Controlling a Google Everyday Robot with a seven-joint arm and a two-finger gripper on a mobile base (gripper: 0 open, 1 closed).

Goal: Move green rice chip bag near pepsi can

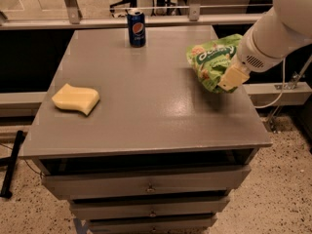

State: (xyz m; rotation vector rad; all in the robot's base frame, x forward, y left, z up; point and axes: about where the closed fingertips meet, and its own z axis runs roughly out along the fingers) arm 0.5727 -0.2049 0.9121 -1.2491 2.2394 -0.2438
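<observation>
The robot's gripper needs to release the green rice chip bag, which hangs a little above the table now, on the grey table (162,41), close against the arm side of the pepsi can.
The green rice chip bag (210,61) is crumpled bright green foil with white lettering. It hangs a little above the right side of the grey table (146,111), with its shadow below it. My gripper (228,78) comes in from the right on a white arm, is shut on the bag's right lower edge and holds it up. The pepsi can (136,28), dark blue with a silver top, stands upright at the table's far edge, well to the left of the bag.
A pale yellow sponge (75,98) lies on the table's left side. The table has drawers (146,185) below its front edge. A rail (161,19) runs behind the far edge. The floor lies to the right.
</observation>
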